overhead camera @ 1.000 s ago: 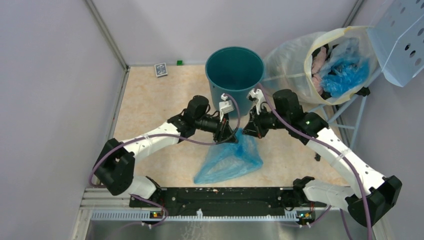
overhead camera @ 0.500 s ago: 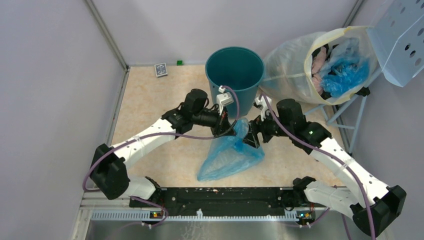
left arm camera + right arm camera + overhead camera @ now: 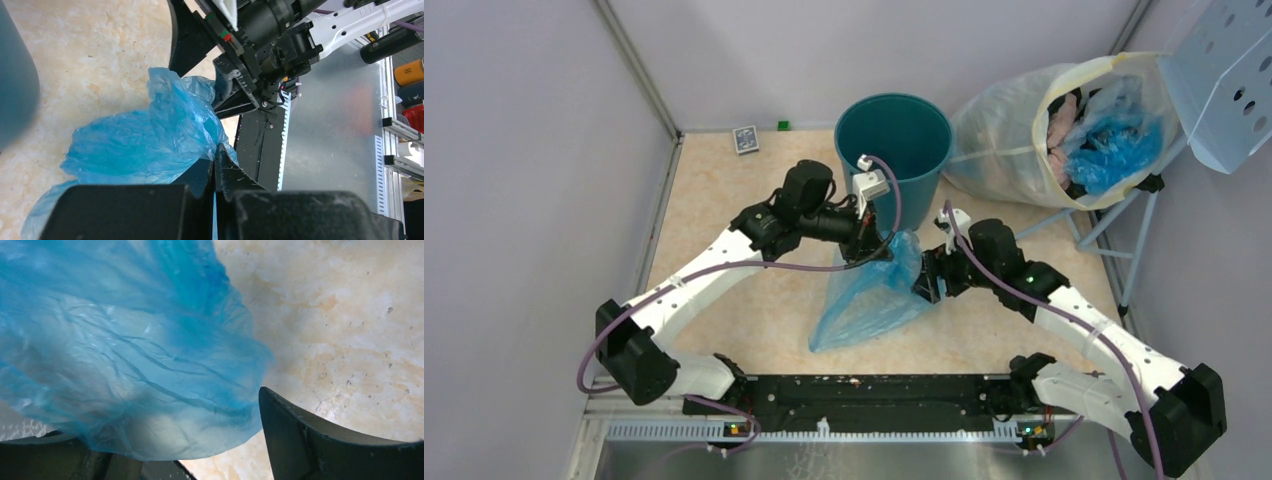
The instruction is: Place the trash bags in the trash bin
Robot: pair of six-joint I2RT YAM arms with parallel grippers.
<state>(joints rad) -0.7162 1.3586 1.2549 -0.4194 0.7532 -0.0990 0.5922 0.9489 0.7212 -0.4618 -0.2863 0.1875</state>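
Note:
The trash bag's top is bunched up by my left gripper, so my right gripper will pinch the trash bag's loose side (image 3: 200, 435) and pull the trash bag wide open.
The trash bag (image 3: 874, 295) is a crinkly light-blue plastic bag lying on the beige floor just in front of the dark-teal trash bin (image 3: 894, 140). My left gripper (image 3: 871, 252) is shut on the bag's top edge and holds it up beside the bin's near wall. In the left wrist view, blue film (image 3: 145, 140) is pinched between the closed jaws (image 3: 216, 160). My right gripper (image 3: 929, 282) stands open against the bag's right side. In the right wrist view the bag (image 3: 125, 350) bulges between the spread fingers (image 3: 310, 435) and covers the left one.
A cloudy-white sack (image 3: 1014, 135) with a cream rim leans at the back right, holding blue and pink items. A pale-blue perforated panel (image 3: 1224, 80) stands beside it on thin metal legs (image 3: 1114, 235). A small card box (image 3: 745, 139) lies by the back wall.
My right gripper has opened, let go of the bag's top and moved down toward the floor. My left gripper has closed fully and raised the bag's edge toward the bin.

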